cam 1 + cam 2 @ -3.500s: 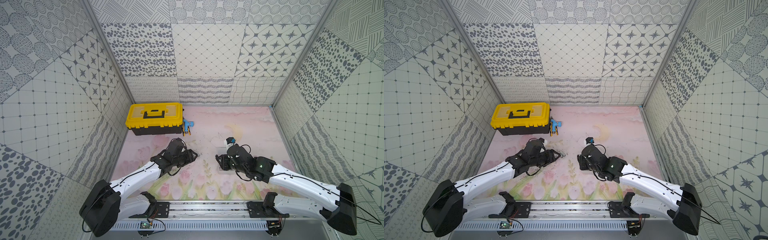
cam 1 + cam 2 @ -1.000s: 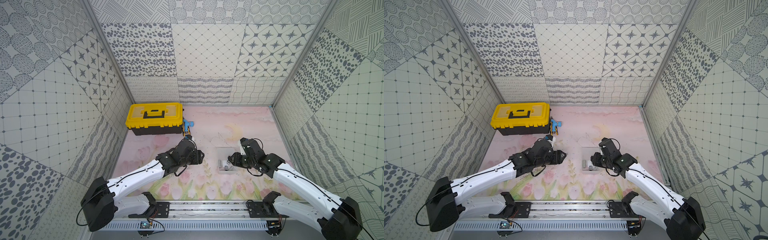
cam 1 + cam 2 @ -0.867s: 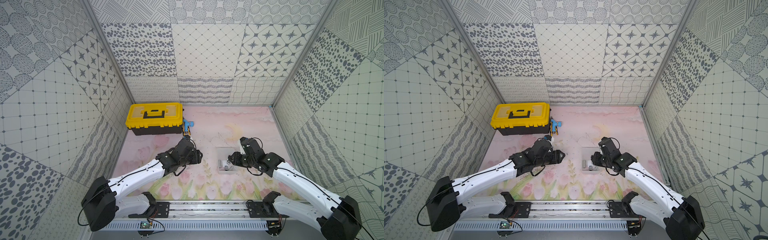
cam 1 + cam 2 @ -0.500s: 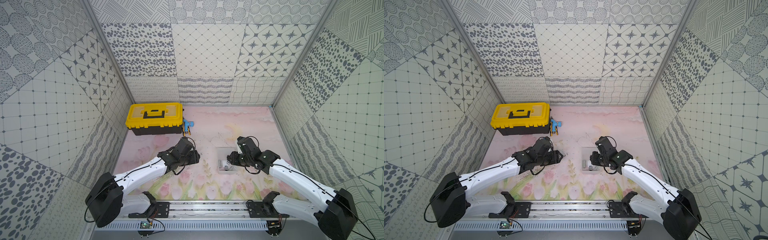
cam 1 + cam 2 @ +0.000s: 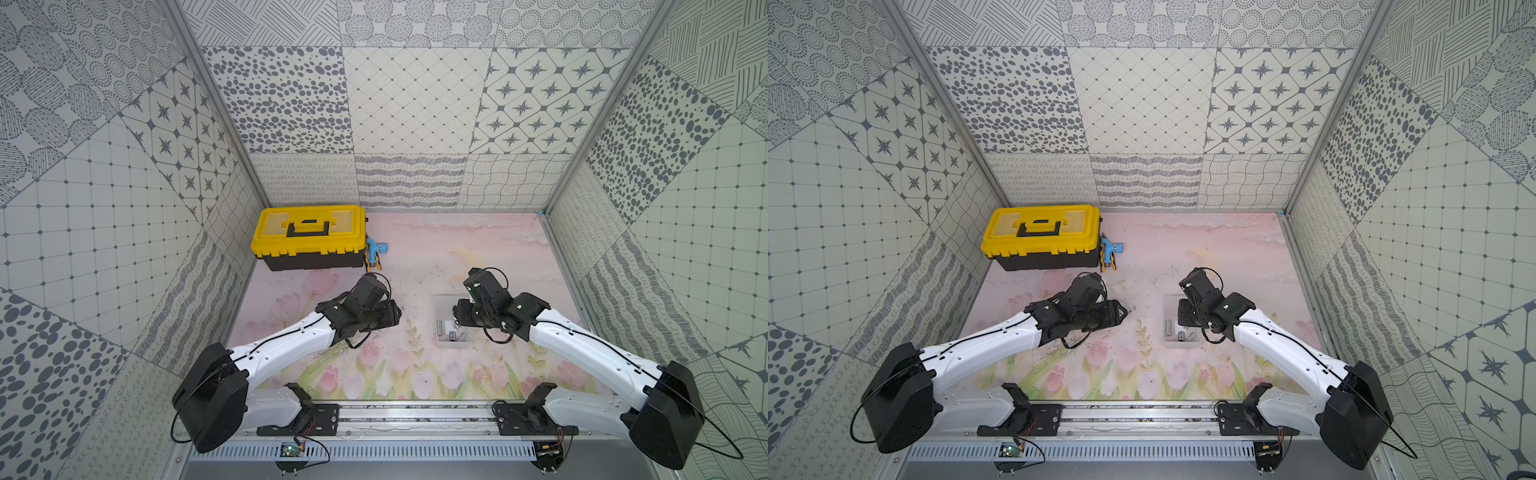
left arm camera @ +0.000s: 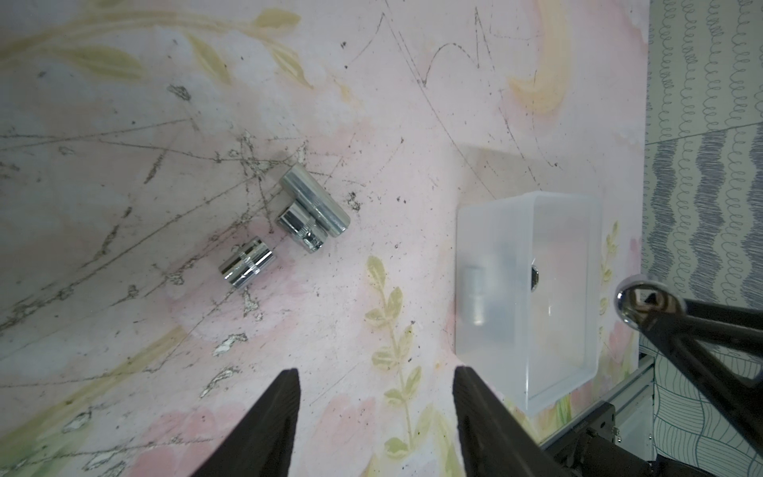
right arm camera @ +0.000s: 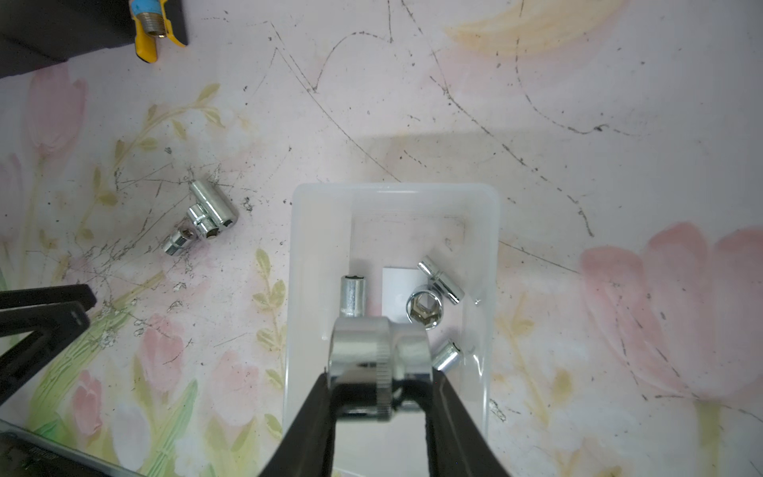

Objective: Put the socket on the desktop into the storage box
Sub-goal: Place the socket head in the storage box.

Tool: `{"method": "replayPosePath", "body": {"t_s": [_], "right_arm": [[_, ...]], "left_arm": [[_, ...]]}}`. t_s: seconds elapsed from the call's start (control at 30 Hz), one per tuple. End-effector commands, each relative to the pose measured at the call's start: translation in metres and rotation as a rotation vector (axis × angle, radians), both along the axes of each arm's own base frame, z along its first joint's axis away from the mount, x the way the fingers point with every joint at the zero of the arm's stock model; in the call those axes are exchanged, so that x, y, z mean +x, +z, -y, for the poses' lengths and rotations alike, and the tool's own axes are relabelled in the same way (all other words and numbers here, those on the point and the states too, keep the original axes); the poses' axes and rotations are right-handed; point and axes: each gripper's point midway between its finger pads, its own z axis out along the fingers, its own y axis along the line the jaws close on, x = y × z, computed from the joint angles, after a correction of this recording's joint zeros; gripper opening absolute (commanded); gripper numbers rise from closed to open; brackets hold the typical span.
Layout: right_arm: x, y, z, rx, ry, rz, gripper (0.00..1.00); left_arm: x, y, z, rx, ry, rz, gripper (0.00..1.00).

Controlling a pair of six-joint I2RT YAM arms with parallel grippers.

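Note:
Next, my right gripper releases the large chrome socket at the far end of the white label (image 5: 453,319) (image 7: 410,266) in the storage box.
My right gripper (image 7: 380,384) is shut on a large chrome socket (image 7: 380,355) and holds it above the storage box (image 7: 318,247), a small clear tray with a white label. Several smaller sockets lie inside the box, among them a hex one (image 7: 425,309) and an upright one (image 7: 353,295). Three sockets rest on the desktop left of the box: a long one (image 6: 316,204), a medium one (image 6: 299,227) and a short one (image 6: 247,262). My left gripper (image 6: 375,376) hovers open and empty beside them, on the side away from the box (image 6: 495,289). In both top views the box (image 5: 442,301) (image 5: 1169,301) sits between the arms.
A yellow-lidded black toolbox (image 5: 309,237) stands at the back left, with a blue and yellow valve (image 5: 376,253) beside its right end. Patterned walls enclose the mat on three sides. The rail holding both arm bases (image 5: 415,415) runs along the front edge.
Over the last second the right gripper has shifted slightly left over the box with the socket in it. The left gripper has hardly moved.

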Motion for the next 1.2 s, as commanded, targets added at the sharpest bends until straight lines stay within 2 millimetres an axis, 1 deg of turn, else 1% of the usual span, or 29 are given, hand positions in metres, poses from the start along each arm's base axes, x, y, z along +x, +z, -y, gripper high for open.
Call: {"method": "replayPosePath", "body": {"t_s": [0.0,0.13,0.33,0.57,0.7,0.83,0.87,0.9,0.97,1.0,1.03,1.17], "right_arm": [[0.011,0.012,-0.004,-0.008,0.003,0.052,0.00],[0.013,0.012,-0.003,-0.019,0.001,0.058,0.00],[0.014,0.011,-0.004,-0.030,0.002,0.057,0.00],[0.015,0.005,-0.006,-0.036,0.010,0.042,0.00],[0.015,0.002,-0.006,-0.037,0.006,0.036,0.00],[0.017,0.002,-0.007,-0.045,0.005,0.042,0.00],[0.018,0.003,-0.006,-0.045,0.003,0.045,0.03],[0.019,0.005,-0.007,-0.041,0.003,0.048,0.11],[0.018,0.009,-0.008,-0.033,0.002,0.054,0.29],[0.018,0.012,-0.009,-0.029,0.003,0.059,0.36],[0.017,0.015,-0.009,-0.028,0.005,0.067,0.41],[0.014,0.025,-0.012,-0.044,0.014,0.087,0.52]], "left_arm": [[-0.003,0.000,-0.004,-0.006,0.003,-0.004,0.64],[-0.006,-0.003,-0.009,0.000,0.012,-0.008,0.64],[-0.005,-0.003,-0.014,0.004,0.023,-0.001,0.64],[-0.006,-0.009,-0.016,0.016,0.029,-0.012,0.63],[-0.006,-0.009,-0.018,0.015,0.029,-0.010,0.63],[-0.006,-0.010,-0.019,0.016,0.030,-0.011,0.63],[-0.006,-0.010,-0.019,0.016,0.029,-0.011,0.63],[-0.006,-0.011,-0.019,0.016,0.030,-0.012,0.63],[-0.006,-0.010,-0.019,0.014,0.031,-0.011,0.64],[-0.007,-0.011,-0.019,0.017,0.030,-0.014,0.65],[-0.006,-0.010,-0.020,0.018,0.033,-0.013,0.64],[-0.007,-0.012,-0.021,0.019,0.036,-0.010,0.65]]}}
